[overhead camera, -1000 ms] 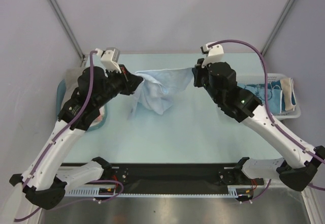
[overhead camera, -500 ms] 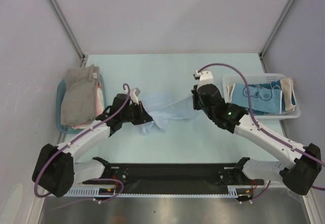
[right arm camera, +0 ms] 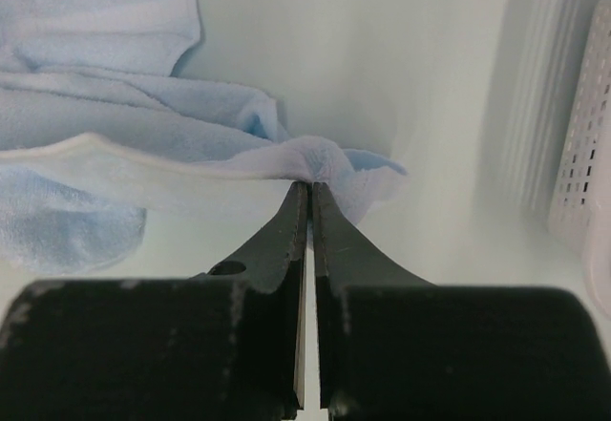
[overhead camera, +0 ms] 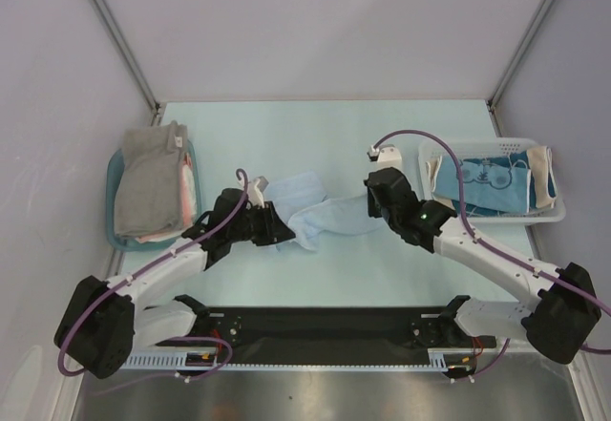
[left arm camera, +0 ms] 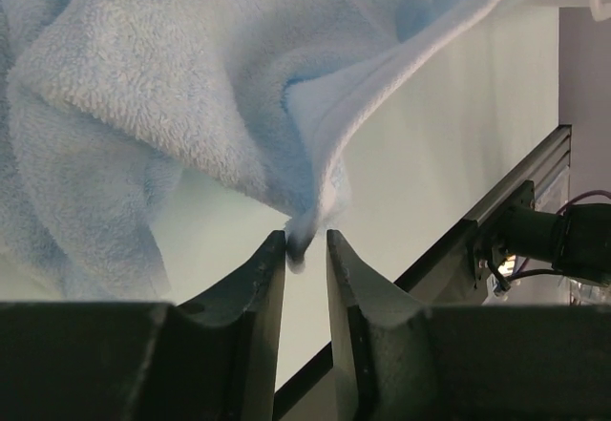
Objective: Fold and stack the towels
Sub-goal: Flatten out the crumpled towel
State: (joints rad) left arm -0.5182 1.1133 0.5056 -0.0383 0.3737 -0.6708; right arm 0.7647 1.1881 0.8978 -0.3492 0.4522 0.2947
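The towel's corner sits between my left gripper's parted fingertip ends, so it should close and grip that corner [left arm camera: 311,222] before both grippers lift.
A light blue towel [overhead camera: 320,213] lies crumpled on the table between my two arms. My left gripper [overhead camera: 284,235] sits low at its left end. In the left wrist view the jaws of that gripper [left arm camera: 306,240] stand slightly apart, with a corner of the towel [left arm camera: 191,77] just at their tips, touching the left finger. My right gripper [overhead camera: 368,206] is shut on the towel's right edge. The right wrist view shows the gripper [right arm camera: 310,187] pinching a fold of the towel [right arm camera: 143,125]. A grey-beige towel [overhead camera: 148,182] lies folded on a stack at the left.
The stack rests in a shallow teal tray [overhead camera: 117,242] at the left edge. A white mesh basket [overhead camera: 552,213] at the right holds a dark teal towel [overhead camera: 487,180]. A black rail [overhead camera: 325,326] runs along the near edge.
Both arms have come down from holding the towel stretched in the air, and the towel now lies on the table. The left jaws have parted from shut; the right stays shut.
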